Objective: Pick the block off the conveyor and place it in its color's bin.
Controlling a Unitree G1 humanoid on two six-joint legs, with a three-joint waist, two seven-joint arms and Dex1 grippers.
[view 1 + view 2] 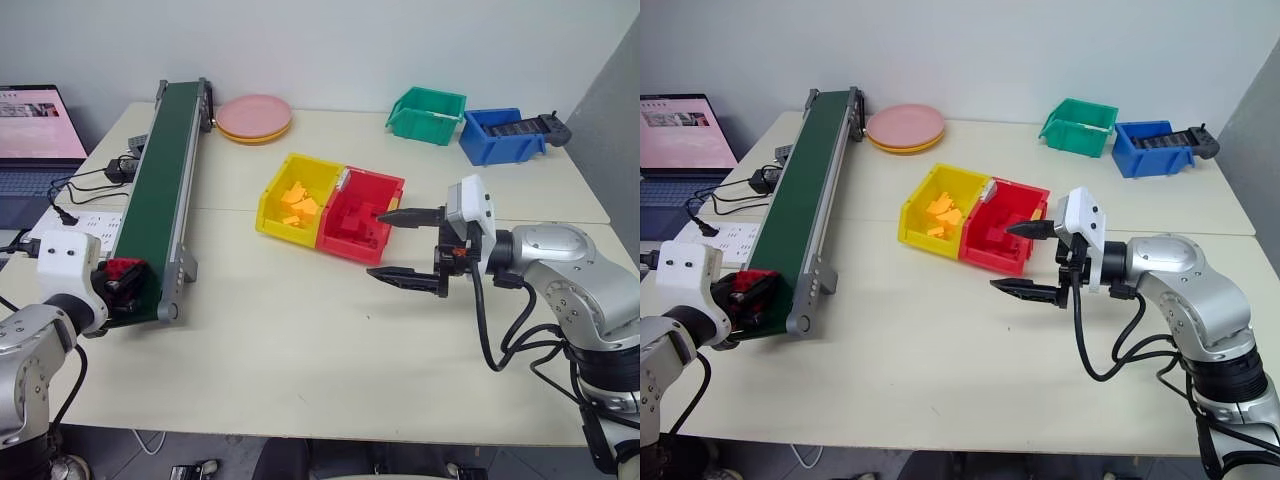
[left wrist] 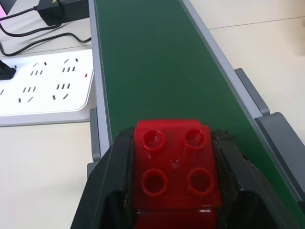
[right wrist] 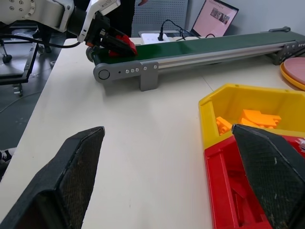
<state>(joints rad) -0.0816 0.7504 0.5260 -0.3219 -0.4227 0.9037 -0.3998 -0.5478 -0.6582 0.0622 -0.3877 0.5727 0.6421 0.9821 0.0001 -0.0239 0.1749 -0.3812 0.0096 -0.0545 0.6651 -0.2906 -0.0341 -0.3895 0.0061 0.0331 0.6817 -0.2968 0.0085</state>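
The robot's left gripper should release the red studded block among the red pieces in the middle of the red bin (image 1: 356, 220).
The red studded block (image 2: 175, 169) sits at the near end of the dark green conveyor (image 1: 160, 190), and my left gripper (image 1: 122, 280) is shut on it, one black finger against each side. The right wrist view shows the same block (image 3: 123, 44) held at the belt's end. The red bin (image 1: 362, 215), joined to a yellow one (image 1: 298, 198), stands in the middle of the table. My right gripper (image 1: 405, 246) hovers open just in front of the red bin, nothing between its fingers (image 3: 71, 179).
A green bin (image 1: 428, 114) and a blue bin (image 1: 503, 134) stand at the back right, pink plates (image 1: 254, 117) at the back by the conveyor's far end. A white power strip (image 2: 43, 88), cables and a laptop (image 1: 35, 140) lie left of the belt.
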